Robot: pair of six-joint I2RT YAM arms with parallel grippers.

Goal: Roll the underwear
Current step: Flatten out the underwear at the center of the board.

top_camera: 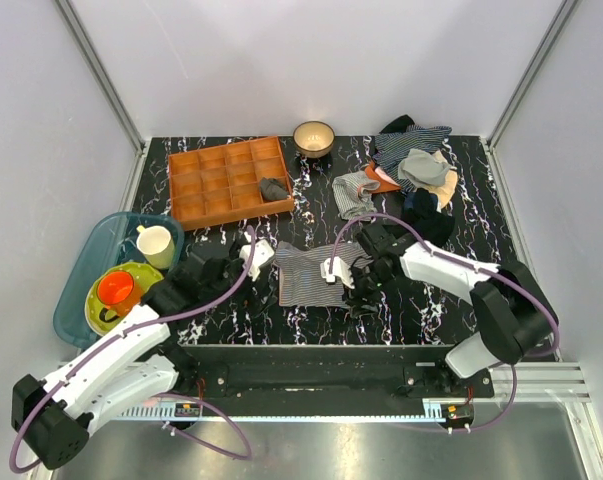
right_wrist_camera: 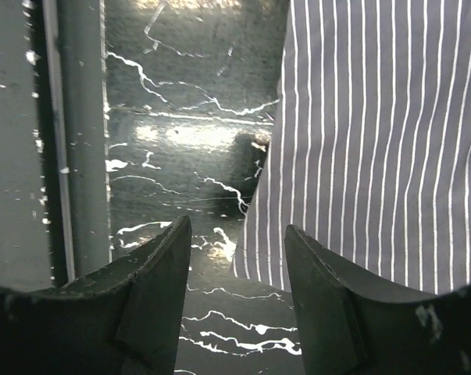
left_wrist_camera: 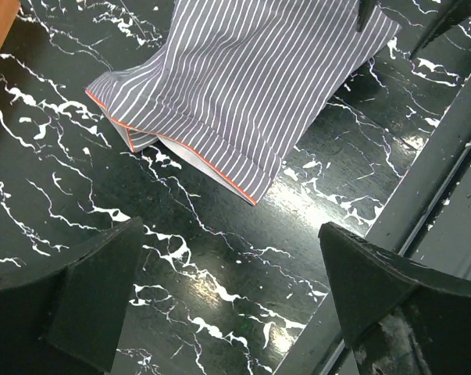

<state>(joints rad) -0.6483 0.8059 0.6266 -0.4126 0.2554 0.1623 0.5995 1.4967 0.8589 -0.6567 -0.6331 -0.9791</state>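
Observation:
Next, my left gripper grips the underwear at the near corner (top_camera: 282,304) (left_wrist_camera: 254,200), at the end of its orange edge trim closest to the table's front rail.
The underwear (top_camera: 309,275), grey with fine white stripes and a thin orange edge trim, lies spread out on the black marbled table between my two grippers. In the left wrist view it (left_wrist_camera: 243,86) lies ahead, partly folded over itself. In the right wrist view its near corner (right_wrist_camera: 376,141) is just beyond my right finger. My left gripper (top_camera: 266,278) (left_wrist_camera: 231,234) is open and empty over bare table at the garment's left side. My right gripper (top_camera: 349,290) (right_wrist_camera: 237,230) is open and empty at the garment's near right corner, its jaws straddling the cloth's edge.
An orange compartment tray (top_camera: 226,180) with a dark grey bundle (top_camera: 273,188) stands at the back left. A bowl (top_camera: 313,137), a striped garment (top_camera: 353,192) and a clothes pile (top_camera: 416,165) lie behind. A blue bin (top_camera: 86,250) holds a cup (top_camera: 156,245). The table's front rail (left_wrist_camera: 430,180) is close.

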